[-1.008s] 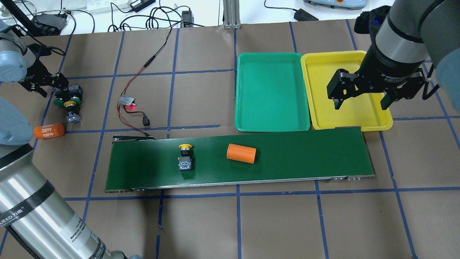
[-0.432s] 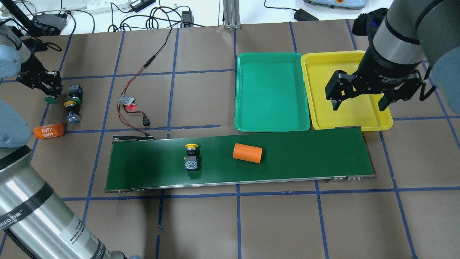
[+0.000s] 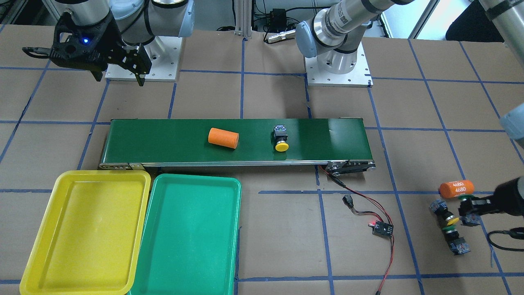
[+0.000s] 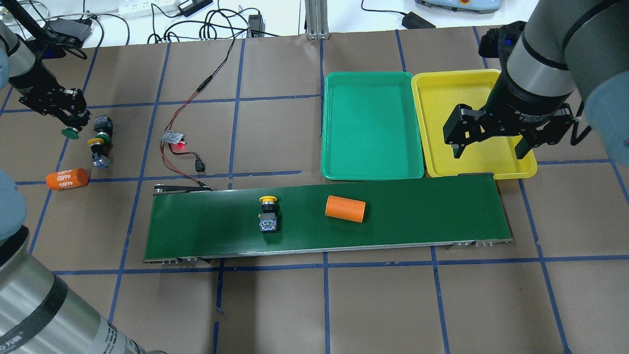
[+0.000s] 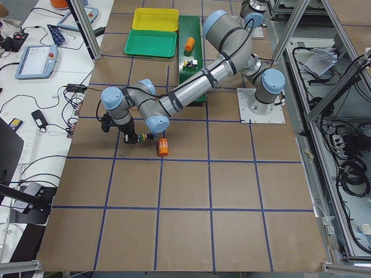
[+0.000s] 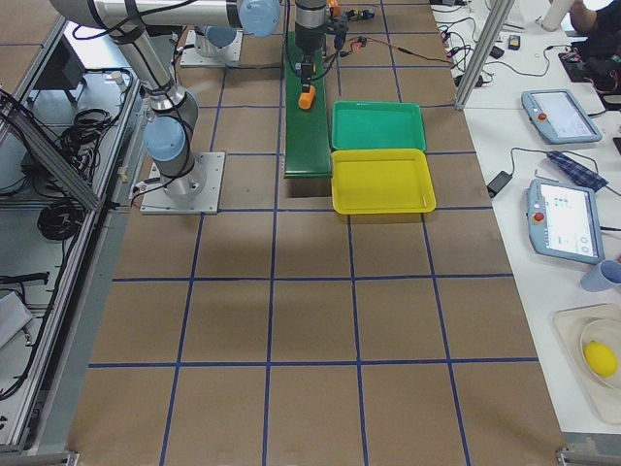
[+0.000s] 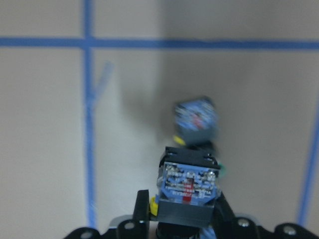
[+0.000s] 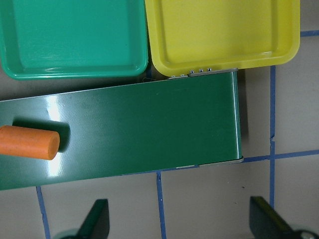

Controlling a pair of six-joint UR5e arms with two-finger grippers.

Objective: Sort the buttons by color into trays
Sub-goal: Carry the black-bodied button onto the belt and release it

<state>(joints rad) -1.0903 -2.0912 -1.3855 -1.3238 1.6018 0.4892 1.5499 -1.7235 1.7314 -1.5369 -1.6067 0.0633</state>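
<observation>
Next, I release the green-capped button with my left gripper on the dark green conveyor belt (image 3: 329,138) near the black bracket.
My left gripper (image 4: 69,120) is shut on a green-capped button (image 4: 71,132) and holds it just above the table at the far left. The wrist view shows its grey-blue block (image 7: 189,181) between the fingers. A yellow-capped button (image 4: 95,142) and a green-capped one (image 4: 103,133) lie touching beside it. Another yellow-capped button (image 4: 268,214) lies on the dark green conveyor belt (image 4: 196,226). My right gripper (image 4: 489,147) is open and empty over the right part of the belt. The green tray (image 4: 372,125) is empty beside it.
An orange cylinder (image 4: 345,208) lies on the belt right of the yellow-capped button. A second orange cylinder (image 4: 67,179) lies on the table at the far left. A small circuit board with red and black wires (image 4: 173,137) lies behind the belt's left end.
My left gripper has lifted the green-capped button off the pile and moved it left. The belt has carried the yellow-capped button and orange cylinder to the right. My right gripper has drifted slightly.
</observation>
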